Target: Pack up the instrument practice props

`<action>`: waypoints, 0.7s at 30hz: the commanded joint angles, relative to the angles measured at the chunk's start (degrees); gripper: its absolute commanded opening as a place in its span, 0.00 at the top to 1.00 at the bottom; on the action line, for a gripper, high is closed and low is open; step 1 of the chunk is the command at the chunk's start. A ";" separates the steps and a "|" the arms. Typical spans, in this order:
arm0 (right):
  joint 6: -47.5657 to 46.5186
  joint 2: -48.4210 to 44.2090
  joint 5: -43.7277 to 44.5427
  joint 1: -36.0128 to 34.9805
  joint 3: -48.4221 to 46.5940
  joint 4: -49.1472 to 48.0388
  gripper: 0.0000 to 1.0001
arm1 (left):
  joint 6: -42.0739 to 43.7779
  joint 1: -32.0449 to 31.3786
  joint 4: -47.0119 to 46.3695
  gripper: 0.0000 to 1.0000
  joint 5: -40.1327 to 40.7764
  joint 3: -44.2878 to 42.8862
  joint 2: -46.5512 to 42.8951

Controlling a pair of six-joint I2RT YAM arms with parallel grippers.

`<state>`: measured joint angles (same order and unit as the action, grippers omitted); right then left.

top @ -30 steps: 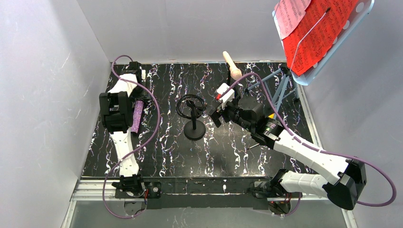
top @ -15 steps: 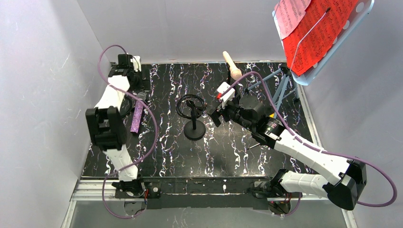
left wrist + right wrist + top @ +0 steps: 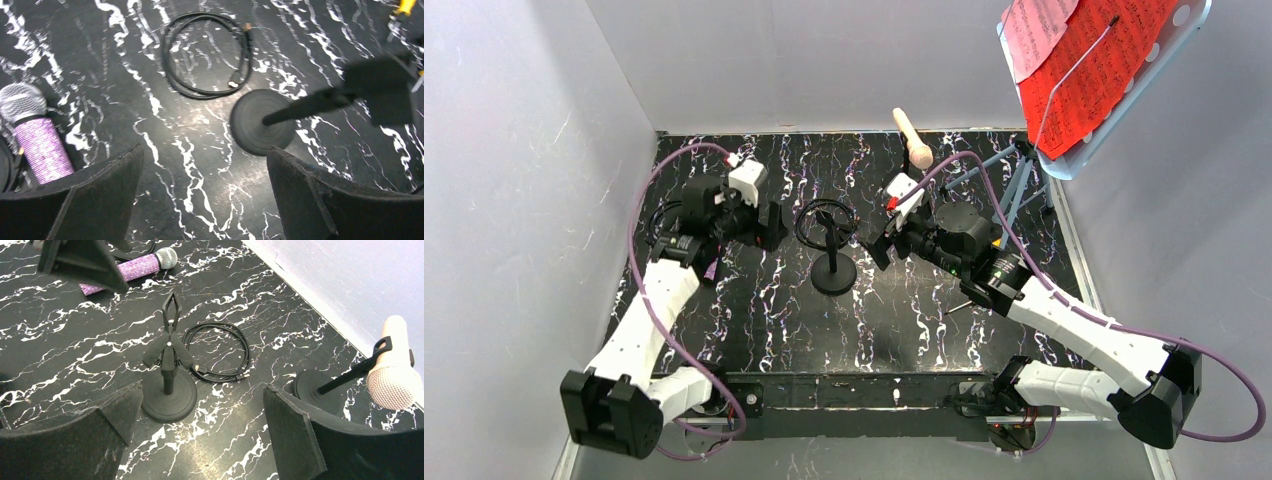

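The robot's left gripper needs to next go to the mid-table mic post and close on the post's upper rod (image 3: 831, 238) (image 3: 326, 100), just below its empty clip.
A short black round-based mic post (image 3: 833, 272) with an empty clip stands mid-table; it also shows in the left wrist view (image 3: 261, 127) and right wrist view (image 3: 168, 395). The purple glitter microphone (image 3: 39, 147) lies flat at the left, also in the right wrist view (image 3: 142, 265). The cream microphone (image 3: 912, 139) sits tilted in the second post (image 3: 312, 386) at the back. Red pages (image 3: 1099, 70) and a pink page (image 3: 1034, 30) rest on the music stand. My left gripper (image 3: 776, 225) is open and empty left of the post. My right gripper (image 3: 876, 245) is open and empty right of it.
A coiled black cable (image 3: 824, 220) lies just behind the middle post. The music stand's grey tripod (image 3: 1014, 185) stands at the back right. A small yellow-handled screwdriver (image 3: 404, 7) lies near the right arm. Grey walls close in the left, back and right sides.
My left arm has swung from the back left corner to the right, and its open gripper now faces the middle post. The purple microphone stays on the table. The right arm has barely moved.
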<state>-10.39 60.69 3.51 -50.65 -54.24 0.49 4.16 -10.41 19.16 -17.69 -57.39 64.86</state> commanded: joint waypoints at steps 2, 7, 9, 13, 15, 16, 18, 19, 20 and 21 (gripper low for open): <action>1.75 -0.88 -2.75 -0.05 -2.58 -2.39 0.01 | 1.80 -3.40 -5.63 0.11 -9.72 8.06 -8.41; 3.51 -1.19 -3.06 -0.04 -1.56 -4.39 0.01 | -2.59 -5.54 -18.26 0.14 -18.06 17.21 -12.49; 4.14 -0.94 -4.26 -0.05 -1.62 -4.53 0.01 | -3.85 -6.64 -23.74 0.13 -18.68 19.42 -11.99; 5.10 -0.60 -4.94 -0.05 -1.95 -4.96 0.01 | -5.59 -8.89 -29.46 0.10 -18.54 20.05 -7.26; 5.23 -0.35 -4.90 -0.06 -2.41 -4.70 0.01 | -6.41 -9.85 -33.07 0.10 -18.01 20.21 -4.88; 5.29 -0.12 -4.92 -0.03 -2.71 -4.51 0.01 | -6.53 -10.30 -34.64 0.10 -17.40 20.22 -3.65; 5.42 0.12 -4.85 -0.01 -3.20 -4.22 0.01 | -6.97 -10.85 -37.69 0.11 -16.95 19.97 -0.96; 5.43 0.23 -4.74 -0.06 -3.51 -4.04 0.01 | -7.26 -11.10 -39.30 0.12 -17.19 19.69 0.45; 5.51 0.26 -4.48 -0.06 -3.77 -3.87 0.01 | -7.46 -11.25 -40.70 0.12 -17.54 19.30 1.84; 5.48 0.37 -4.27 -0.06 -3.95 -3.64 0.01 | -7.58 -11.63 -41.78 0.13 -17.74 18.75 3.36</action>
<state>-5.89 60.97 -0.64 -50.63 -54.50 -1.10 -1.93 -21.04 -13.96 -33.93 -37.47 64.49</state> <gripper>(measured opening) 0.985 0.881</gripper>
